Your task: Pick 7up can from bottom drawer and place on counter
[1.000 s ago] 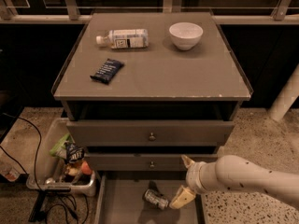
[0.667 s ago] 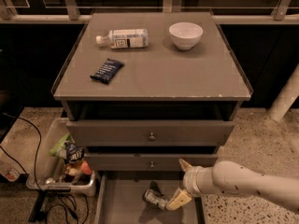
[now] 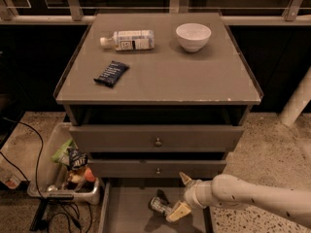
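Observation:
Next, I take hold of the 7up can in the bottom drawer with my gripper, by the can's end (image 3: 167,210) that is closest to my white arm.
The 7up can (image 3: 159,205) lies on its side on the floor of the open bottom drawer (image 3: 127,216), at the lower middle of the camera view. My gripper (image 3: 180,195) reaches into the drawer from the right on a white arm. It is open, with one finger pointing up near the drawer above and the other finger (image 3: 178,211) low beside the can's right end. The can is not between the fingers. The counter (image 3: 160,69) is the grey cabinet top above.
On the counter lie a clear plastic bottle (image 3: 127,40), a white bowl (image 3: 193,35) and a dark snack packet (image 3: 111,73). Two shut drawers with round knobs (image 3: 158,142) sit above the open one. A bin of snacks (image 3: 68,171) and cables stand on the floor at left.
My arm has moved down, bringing the lower finger closer to the can. The can has not moved.

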Robot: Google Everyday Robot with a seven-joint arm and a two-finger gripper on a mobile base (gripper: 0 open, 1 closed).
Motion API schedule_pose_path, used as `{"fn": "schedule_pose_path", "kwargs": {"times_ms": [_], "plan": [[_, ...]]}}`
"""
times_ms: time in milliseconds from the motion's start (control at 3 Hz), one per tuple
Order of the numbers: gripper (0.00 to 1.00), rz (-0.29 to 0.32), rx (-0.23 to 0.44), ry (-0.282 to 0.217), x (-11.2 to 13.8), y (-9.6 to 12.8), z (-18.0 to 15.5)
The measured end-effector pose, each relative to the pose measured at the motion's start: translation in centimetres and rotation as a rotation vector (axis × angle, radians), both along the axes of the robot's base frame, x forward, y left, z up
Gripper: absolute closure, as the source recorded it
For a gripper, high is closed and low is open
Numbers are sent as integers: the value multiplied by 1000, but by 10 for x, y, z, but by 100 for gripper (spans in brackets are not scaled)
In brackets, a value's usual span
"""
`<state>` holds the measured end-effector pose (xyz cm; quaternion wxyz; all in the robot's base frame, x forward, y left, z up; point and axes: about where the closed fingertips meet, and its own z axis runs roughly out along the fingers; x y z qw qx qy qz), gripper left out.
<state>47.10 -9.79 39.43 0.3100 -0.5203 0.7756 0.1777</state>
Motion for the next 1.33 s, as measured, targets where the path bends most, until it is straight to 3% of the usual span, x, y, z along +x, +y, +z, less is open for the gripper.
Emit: {"fn": "schedule_pose_path", "kwargs": {"times_ms": [333,667,1333], "plan": [[0,0,0,2,0,0,-1],[0,-20,4,21,6,-6,-26],[0,-58,24,15,28,-20,-116]]}}
